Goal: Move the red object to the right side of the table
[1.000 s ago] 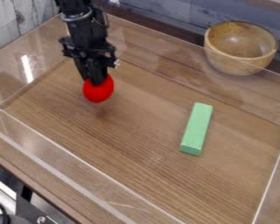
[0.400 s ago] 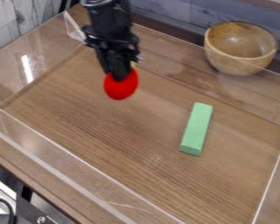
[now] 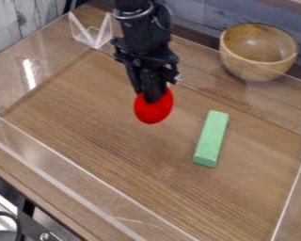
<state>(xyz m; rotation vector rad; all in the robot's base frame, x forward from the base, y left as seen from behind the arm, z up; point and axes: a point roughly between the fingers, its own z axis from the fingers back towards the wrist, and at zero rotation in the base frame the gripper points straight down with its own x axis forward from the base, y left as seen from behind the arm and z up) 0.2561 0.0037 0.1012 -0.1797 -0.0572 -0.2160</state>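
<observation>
My gripper will let go of the red object on the bare table (image 3: 235,208) in front of the light-green block. The red object now hangs above the table's middle.
The red object (image 3: 152,107), a small round matte ball, hangs a little above the middle of the wood-grain table (image 3: 102,160). My black gripper (image 3: 150,92) points almost straight down and is shut on its top. The ball's lower half shows below the fingertips. It is left of the light-green block and clear of it.
A light-green rectangular block (image 3: 211,138) lies on the right part of the table. A wooden bowl (image 3: 258,51) stands at the back right outside the wall. Low clear acrylic walls (image 3: 27,68) edge the tabletop.
The gripper has carried the red object from the left part of the table rightward toward the middle, lifting it slightly. The green block and bowl have not moved.
</observation>
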